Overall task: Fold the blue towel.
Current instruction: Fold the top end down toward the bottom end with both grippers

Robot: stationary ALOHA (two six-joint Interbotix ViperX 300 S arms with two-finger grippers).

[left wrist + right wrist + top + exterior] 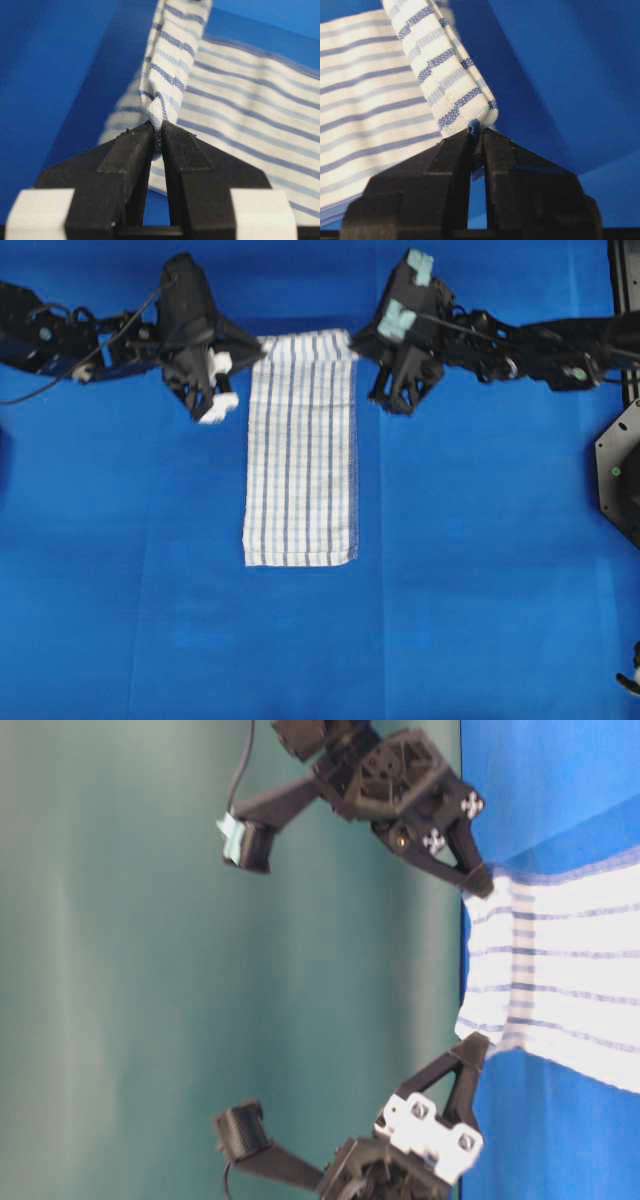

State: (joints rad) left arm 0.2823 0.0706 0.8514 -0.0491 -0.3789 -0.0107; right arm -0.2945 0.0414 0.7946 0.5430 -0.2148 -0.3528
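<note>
My left gripper is going to release the blue-striped white towel's far corner on top of its near corner on the same side (261, 555).
The towel (300, 450), white with thin blue stripes, lies as a long narrow strip on the blue table covering (480, 570), running from the far side toward the front. My left gripper (258, 348) is shut on its far left corner. My right gripper (355, 345) is shut on its far right corner. The left wrist view shows the fingertips (157, 131) pinching a bunched towel corner (170, 65). The right wrist view shows the same (479, 134) on a doubled towel edge (445, 75). In the table-level view the held edge (485, 970) is raised a little, between the left gripper (475, 1045) and the right gripper (482, 885).
A black metal frame (620, 470) stands at the right edge of the table. A cable (40, 390) trails from the left arm at the far left. A teal wall (150, 970) stands behind the arms.
</note>
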